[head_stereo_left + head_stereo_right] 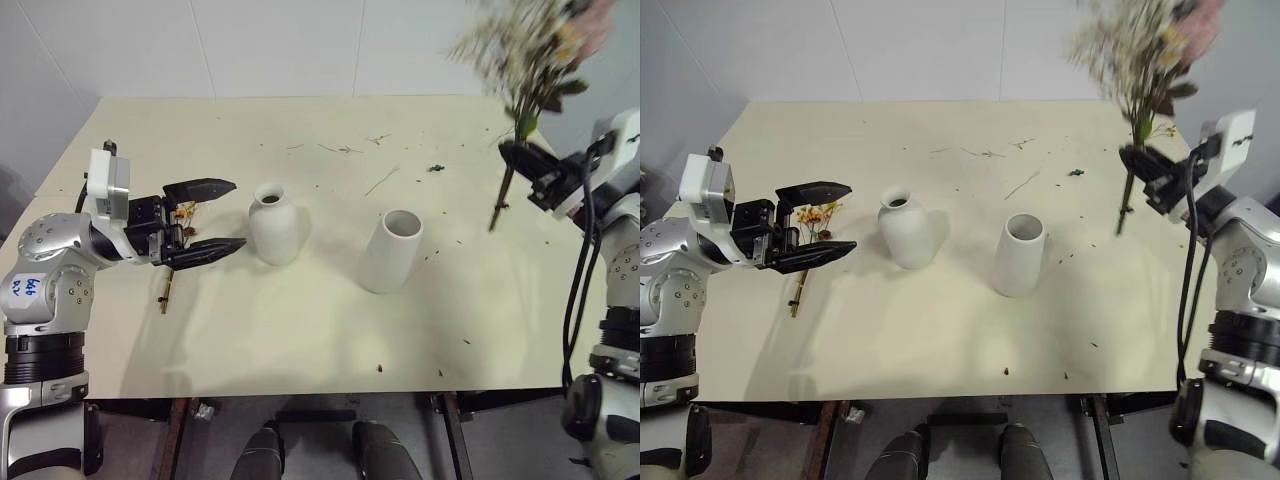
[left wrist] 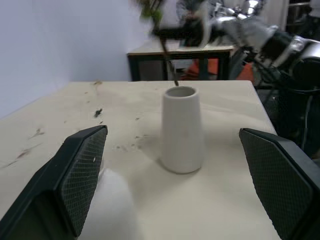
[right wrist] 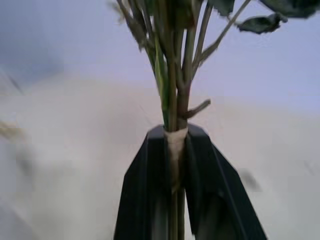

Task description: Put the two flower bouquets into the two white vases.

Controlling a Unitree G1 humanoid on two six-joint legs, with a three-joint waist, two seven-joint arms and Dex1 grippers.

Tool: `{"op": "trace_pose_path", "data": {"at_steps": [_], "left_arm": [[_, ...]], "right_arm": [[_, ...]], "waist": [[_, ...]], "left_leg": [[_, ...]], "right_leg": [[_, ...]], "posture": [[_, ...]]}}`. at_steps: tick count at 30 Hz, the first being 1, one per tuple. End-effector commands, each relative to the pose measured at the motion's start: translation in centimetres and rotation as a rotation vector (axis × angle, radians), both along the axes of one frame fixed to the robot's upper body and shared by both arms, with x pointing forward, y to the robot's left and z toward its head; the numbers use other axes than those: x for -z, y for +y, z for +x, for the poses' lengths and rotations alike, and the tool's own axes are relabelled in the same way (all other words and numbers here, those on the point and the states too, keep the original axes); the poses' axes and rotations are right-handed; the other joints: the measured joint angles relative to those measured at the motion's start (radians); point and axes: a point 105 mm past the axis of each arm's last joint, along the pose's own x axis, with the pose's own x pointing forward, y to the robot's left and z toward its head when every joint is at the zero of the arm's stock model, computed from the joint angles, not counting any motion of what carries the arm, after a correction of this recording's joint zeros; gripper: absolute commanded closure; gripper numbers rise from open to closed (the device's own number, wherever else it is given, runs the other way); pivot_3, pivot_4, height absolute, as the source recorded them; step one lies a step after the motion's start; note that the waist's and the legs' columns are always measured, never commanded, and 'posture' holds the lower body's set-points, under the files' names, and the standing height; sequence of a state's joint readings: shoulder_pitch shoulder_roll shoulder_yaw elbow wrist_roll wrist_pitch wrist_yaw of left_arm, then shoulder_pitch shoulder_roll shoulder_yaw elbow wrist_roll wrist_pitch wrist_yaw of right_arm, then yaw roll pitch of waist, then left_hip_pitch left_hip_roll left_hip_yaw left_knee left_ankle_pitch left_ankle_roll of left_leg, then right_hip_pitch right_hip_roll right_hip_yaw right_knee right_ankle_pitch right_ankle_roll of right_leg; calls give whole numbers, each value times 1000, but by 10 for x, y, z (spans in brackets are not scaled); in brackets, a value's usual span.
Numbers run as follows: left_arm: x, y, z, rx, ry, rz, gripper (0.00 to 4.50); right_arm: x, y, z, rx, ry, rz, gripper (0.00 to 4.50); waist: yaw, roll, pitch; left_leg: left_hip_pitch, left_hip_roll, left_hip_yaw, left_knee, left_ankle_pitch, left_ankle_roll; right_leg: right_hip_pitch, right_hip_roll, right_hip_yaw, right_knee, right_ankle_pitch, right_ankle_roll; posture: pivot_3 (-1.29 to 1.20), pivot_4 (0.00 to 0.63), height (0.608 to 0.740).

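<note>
I'll release the large bouquet, stems in the opening of the taller white vase (image 1: 402, 224), from my right gripper. The bouquet is still upright in the air over the table.
My right gripper (image 1: 520, 156) is shut on the taped stems of the large bouquet (image 1: 530, 45), holding it upright in the air over the table's right side, to the right of both vases. In the right wrist view the stems (image 3: 172, 75) rise between the closed fingers (image 3: 145, 170). A squat white vase (image 1: 274, 228) and a taller white vase (image 1: 392, 250) stand mid-table. The small sprig with orange-yellow flowers (image 1: 183, 210) lies on the table at the left. My left gripper (image 1: 236, 214) hovers open above it, pointing at the squat vase, with nothing between its fingers.
Loose dried twigs (image 1: 345, 150) and crumbs (image 1: 436, 168) are scattered over the back and right of the cream table (image 1: 300, 340). A white wall stands behind it. Another table (image 2: 200, 50) stands beyond the far side in the left wrist view.
</note>
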State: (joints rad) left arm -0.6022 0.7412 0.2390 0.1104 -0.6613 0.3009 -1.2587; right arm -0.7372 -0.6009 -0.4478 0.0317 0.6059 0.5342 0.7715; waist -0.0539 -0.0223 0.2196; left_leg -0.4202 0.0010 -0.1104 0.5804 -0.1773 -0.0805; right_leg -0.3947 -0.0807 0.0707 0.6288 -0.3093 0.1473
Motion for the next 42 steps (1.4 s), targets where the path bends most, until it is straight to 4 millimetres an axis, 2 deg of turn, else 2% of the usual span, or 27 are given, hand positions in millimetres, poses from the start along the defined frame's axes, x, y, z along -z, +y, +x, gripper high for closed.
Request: {"op": "trace_pose_path", "data": {"at_steps": [1, 4, 7, 9, 15, 22, 27, 29, 33, 38, 40, 42], "left_arm": [[-3, 3, 7, -22, -25, -7, 0], [0, 7, 12, -53, -19, -15, 0], [2, 10, 14, -74, -16, -22, 0], [3, 10, 15, -80, -14, -30, 0], [3, 9, 12, -99, -17, -49, 0], [0, 15, 10, -139, -27, -62, 0], [0, 15, 11, -157, -33, -76, 0], [0, 16, 11, -166, -37, -77, 0], [-1, 26, 15, -244, -46, -56, 0], [4, 42, 24, -374, 38, 0, 0], [12, 55, 37, -528, 109, 51, 0], [12, 56, 37, -547, 100, 83, 0]], "right_arm": [[-40, 20, -31, -119, -143, 105, 4454], [-47, 35, -38, -177, -154, 134, 4454], [-46, 48, -42, -232, -136, 146, 4454], [-40, 55, -42, -262, -114, 146, 4454], [-22, 59, -31, -254, -78, 195, 4454], [8, 78, -32, -296, -13, 179, 4454], [32, 75, -24, -247, 6, 139, 4454], [34, 74, -24, -239, -4, 131, 3699], [34, 66, -25, -193, -39, 64, 2474], [29, 51, -33, -183, -44, 16, 700], [26, 44, -37, -168, -54, -20, 44], [22, 34, -39, -145, -59, -41, 14]], "waist": [[1, 0, 0], [3, 0, 0], [5, 0, 0], [5, 0, 0], [5, 0, 0], [2, 0, 0], [4, 0, 0], [4, 0, 0], [4, 0, 0], [4, 0, 0], [4, 0, 0], [5, 0, 0]], "left_leg": [[0, 0, 0, 1, 0, 0], [0, 0, 0, 1, 0, 0], [0, 0, 0, 0, 0, 0], [0, 0, 0, 0, 0, 0], [0, 0, 0, -1, 0, 1], [0, 0, 0, -1, 0, 1], [0, 0, 0, -1, 0, 1], [0, 0, 0, -1, 0, 1], [0, 0, 0, -1, 0, 1], [0, 0, 0, -2, 0, 1], [0, 0, 0, -1, 0, 1], [0, 0, 0, -1, 0, 1]], "right_leg": [[0, 0, 0, 0, 0, 0], [0, 0, 0, 0, 0, 0], [0, 0, 0, 0, 0, 0], [0, 0, 0, -1, 0, 0], [0, 0, 0, -1, 0, -1], [0, 0, 0, 0, 0, -1], [0, 0, 0, 0, 0, -1], [0, 0, 0, 0, 0, -1], [0, 0, 0, 0, 0, -1], [0, 0, 0, -1, 0, -1], [0, 0, 0, -1, 0, -1], [0, 0, 0, -1, 0, -1]], "posture": [[0, 150, 740], [0, 150, 740], [0, 150, 740], [0, 150, 740], [0, 150, 740], [0, 150, 740], [0, 150, 740], [0, 150, 740], [0, 150, 740], [0, 150, 740], [0, 150, 740], [0, 150, 740]]}}
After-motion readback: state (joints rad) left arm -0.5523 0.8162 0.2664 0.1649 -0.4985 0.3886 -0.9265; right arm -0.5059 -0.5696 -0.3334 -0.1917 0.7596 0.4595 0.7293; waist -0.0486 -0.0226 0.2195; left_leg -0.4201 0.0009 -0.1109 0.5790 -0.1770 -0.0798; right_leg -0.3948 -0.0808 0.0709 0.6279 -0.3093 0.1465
